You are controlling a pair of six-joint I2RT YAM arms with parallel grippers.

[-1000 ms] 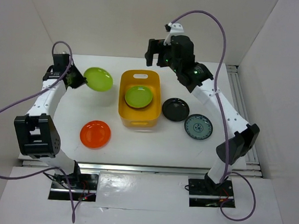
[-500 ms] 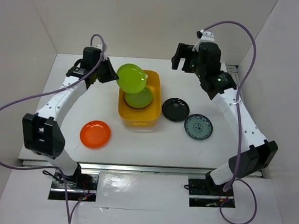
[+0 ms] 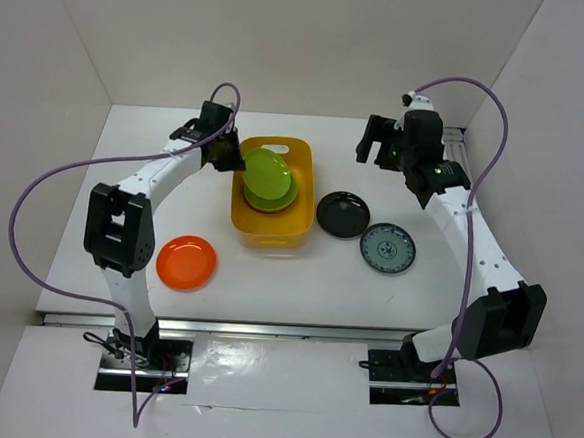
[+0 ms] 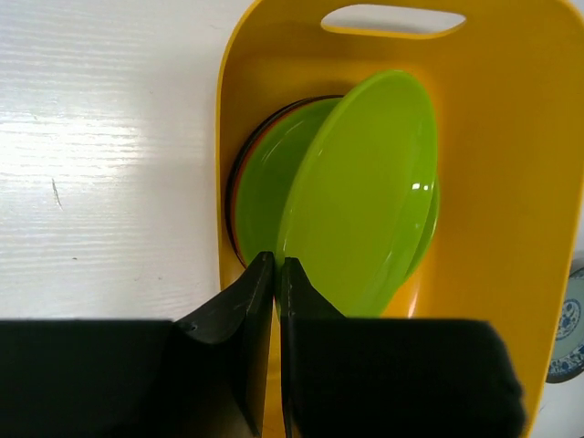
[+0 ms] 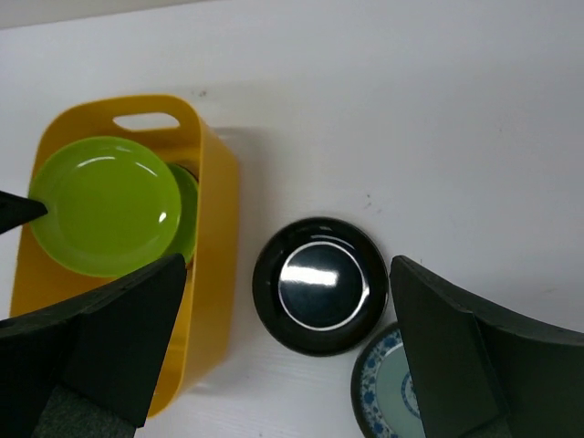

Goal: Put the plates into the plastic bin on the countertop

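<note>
The robot's right gripper should next go to the black plate and grab its rim's far side point(image 3: 369, 210) point(image 5: 386, 281) from the yellow-orange bin, just above the blue-patterned plate.
My left gripper point(image 3: 238, 156) point(image 4: 276, 261) is shut on the rim of a lime green plate point(image 3: 264, 171) point(image 4: 360, 192), which hangs tilted inside the yellow-orange plastic bin point(image 3: 305, 196) point(image 4: 511, 201) over a stack of plates topped by another green one point(image 4: 269, 178). My right gripper point(image 3: 377, 143) point(image 5: 290, 274) is open, held high above a glossy black plate point(image 3: 342, 214) point(image 5: 320, 285). A blue-patterned plate point(image 3: 387, 249) point(image 5: 388, 388) lies beside the black one. An orange plate point(image 3: 187, 262) rests on the white countertop point(image 3: 298, 280) at the front left.
White walls enclose the countertop on the left, back and right. Metal rails point(image 3: 284, 329) run along the near edge and the right side point(image 3: 466, 161). Purple cables loop above both arms.
My left arm has carried the green plate rightward from the table's left side and lowered it into the bin. My right gripper has swung right, from behind the bin to above the black plate.
</note>
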